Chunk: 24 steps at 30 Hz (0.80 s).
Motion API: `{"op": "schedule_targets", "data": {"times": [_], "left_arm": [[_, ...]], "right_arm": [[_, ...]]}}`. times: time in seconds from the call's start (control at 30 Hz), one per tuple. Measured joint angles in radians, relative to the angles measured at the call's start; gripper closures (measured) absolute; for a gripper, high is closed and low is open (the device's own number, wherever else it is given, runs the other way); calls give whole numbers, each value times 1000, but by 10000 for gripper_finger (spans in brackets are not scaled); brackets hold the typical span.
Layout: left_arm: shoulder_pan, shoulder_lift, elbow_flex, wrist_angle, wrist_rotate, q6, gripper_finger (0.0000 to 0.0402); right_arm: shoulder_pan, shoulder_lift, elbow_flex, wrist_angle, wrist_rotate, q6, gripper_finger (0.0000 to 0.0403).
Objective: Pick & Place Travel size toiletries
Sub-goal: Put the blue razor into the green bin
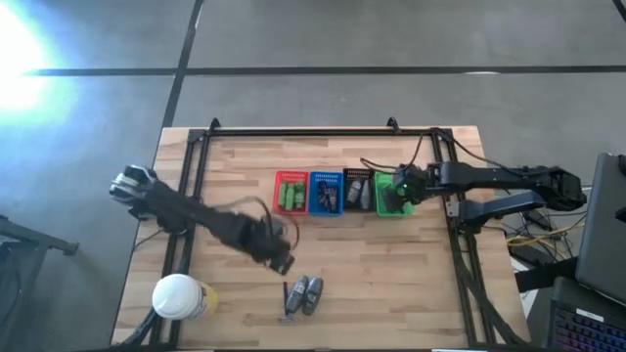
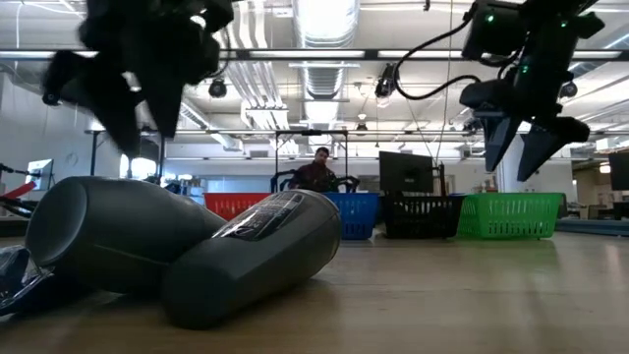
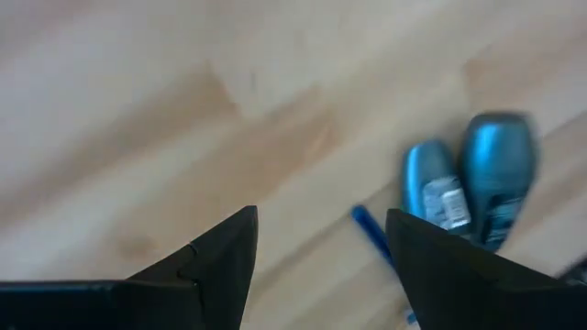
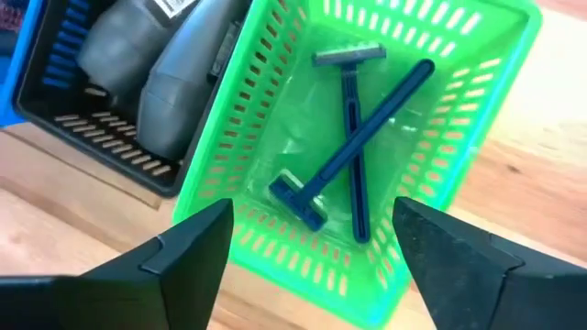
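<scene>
I should close my left gripper on the handle (image 1: 286,294) (image 3: 373,233) of the blue razor that lies next to the two grey-silver oval pieces.
Two grey-silver oval pieces (image 1: 308,292) lie side by side on the table near its near edge, with a thin dark stick (image 1: 287,301) beside them. They fill the low view's foreground (image 2: 197,251). My left gripper (image 1: 284,260) hovers open just above and to the far left of them; its wrist view shows the ovals (image 3: 468,183) and a blue stick (image 3: 371,229) ahead of the fingers (image 3: 321,215). My right gripper (image 1: 399,188) hangs open over the green basket (image 4: 275,137), where two blue razors (image 4: 353,156) lie crossed on the bottom.
Four baskets stand in a row mid-table: red (image 1: 290,193) with green packets, blue (image 1: 326,193) with dark tubes, black (image 1: 359,190) with grey pieces, and green (image 1: 393,196). A white-lidded yellowish jar (image 1: 178,296) sits at the near left. A person (image 2: 316,172) is in the room behind.
</scene>
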Motion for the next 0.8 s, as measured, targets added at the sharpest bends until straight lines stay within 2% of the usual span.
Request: {"op": "schedule_targets", "data": {"times": [0.17,0.37,0.6,0.8], "left_arm": [[-105,137,0,128,-5,-262,156],[-154,253,20,272,-5,-408,159],[-189,360,88,251,-6,-452,186],[-185,431,189,122,-2,-403,238]], "right_arm": [[43,-31,0,-12,23,8,88],[71,-47,0,-28,49,0,80],[92,-49,0,-34,49,-18,98],[93,-49,0,-38,57,-23,118]]}}
